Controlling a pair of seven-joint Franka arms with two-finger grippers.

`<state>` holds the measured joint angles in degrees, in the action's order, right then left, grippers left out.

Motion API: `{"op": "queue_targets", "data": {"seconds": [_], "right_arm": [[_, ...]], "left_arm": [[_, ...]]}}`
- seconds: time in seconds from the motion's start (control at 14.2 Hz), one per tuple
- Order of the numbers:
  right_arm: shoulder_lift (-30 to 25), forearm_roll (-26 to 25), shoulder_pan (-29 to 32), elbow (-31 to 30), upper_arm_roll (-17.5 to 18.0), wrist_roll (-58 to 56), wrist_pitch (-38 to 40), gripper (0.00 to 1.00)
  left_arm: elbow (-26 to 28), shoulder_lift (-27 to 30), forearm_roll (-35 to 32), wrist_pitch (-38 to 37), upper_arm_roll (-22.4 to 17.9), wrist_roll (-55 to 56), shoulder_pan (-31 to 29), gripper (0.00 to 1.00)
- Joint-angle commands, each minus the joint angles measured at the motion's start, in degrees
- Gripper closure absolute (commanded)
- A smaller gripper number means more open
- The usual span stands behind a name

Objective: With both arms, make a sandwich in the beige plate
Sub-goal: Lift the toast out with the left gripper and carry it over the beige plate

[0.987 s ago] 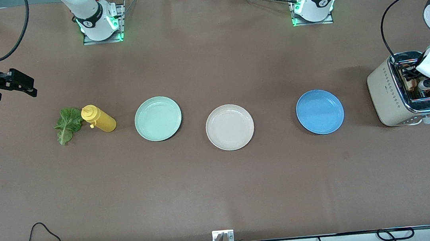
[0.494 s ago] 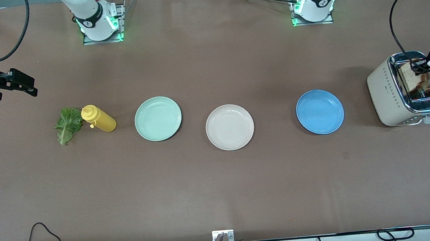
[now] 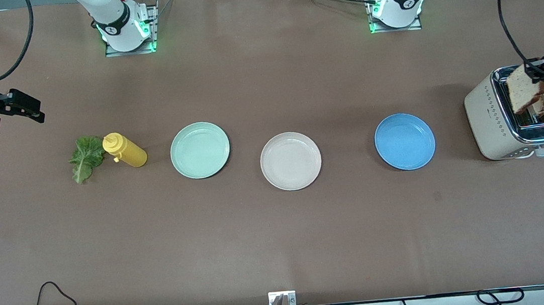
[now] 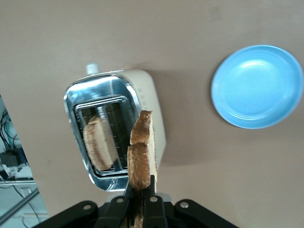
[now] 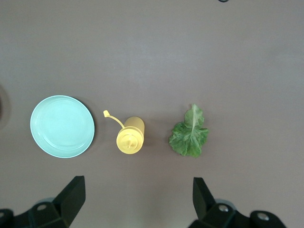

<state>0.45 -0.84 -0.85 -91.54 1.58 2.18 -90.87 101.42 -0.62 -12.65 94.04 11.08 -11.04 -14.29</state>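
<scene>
The robot's left gripper should release the toast slice flat on the middle of the bare beige plate (image 3: 293, 162).
My left gripper (image 3: 537, 75) (image 4: 141, 192) is shut on the edge of a toast slice (image 3: 522, 91) (image 4: 142, 152), which hangs just above the toaster (image 3: 493, 119) (image 4: 149, 102). A second slice (image 4: 97, 147) still stands in a toaster slot. The beige plate (image 3: 290, 161) lies bare at mid-table. A green lettuce leaf (image 3: 84, 157) (image 5: 190, 135) lies toward the right arm's end. My right gripper (image 3: 35, 109) (image 5: 137, 194) waits open in the air over the table at that end, with nothing between its fingers.
A yellow squeeze bottle (image 3: 125, 151) (image 5: 130, 137) stands upright beside the lettuce. A mint-green plate (image 3: 199, 150) (image 5: 61, 126) sits between bottle and beige plate. A blue plate (image 3: 405, 141) (image 4: 256, 85) lies between the beige plate and the toaster.
My left gripper has risen from the toaster slot, drawing the toast slice up and out of it. The right arm has barely shifted.
</scene>
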Motion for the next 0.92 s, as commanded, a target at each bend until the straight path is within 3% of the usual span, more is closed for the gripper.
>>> {"op": "queue_targets", "data": {"seconds": [0.0,0.28,0.56,0.85], "right_arm": [[-0.1,1.0,0.6,-0.1,0.3,-0.9,0.0,0.0],[0.5,1.0,0.9,-0.1,0.1,-10.8,0.7,0.0],[1.9,7.6,5.3,-0.4,-0.7,-28.0,1.9,0.0],[4.3,22.1,14.4,-3.6,-0.7,-51.4,1.9,0.0]], "left_arm": [[-1.7,-1.9,2.2,-4.7,4.6,-0.3,0.6,0.99],[-2.2,-8.2,5.1,-5.5,10.8,0.6,1.0,0.99],[-4.9,-16.9,28.5,-1.5,11.1,3.2,0.9,0.99],[-4.6,-23.3,47.3,9.4,11.3,1.6,2.8,0.99]]}}
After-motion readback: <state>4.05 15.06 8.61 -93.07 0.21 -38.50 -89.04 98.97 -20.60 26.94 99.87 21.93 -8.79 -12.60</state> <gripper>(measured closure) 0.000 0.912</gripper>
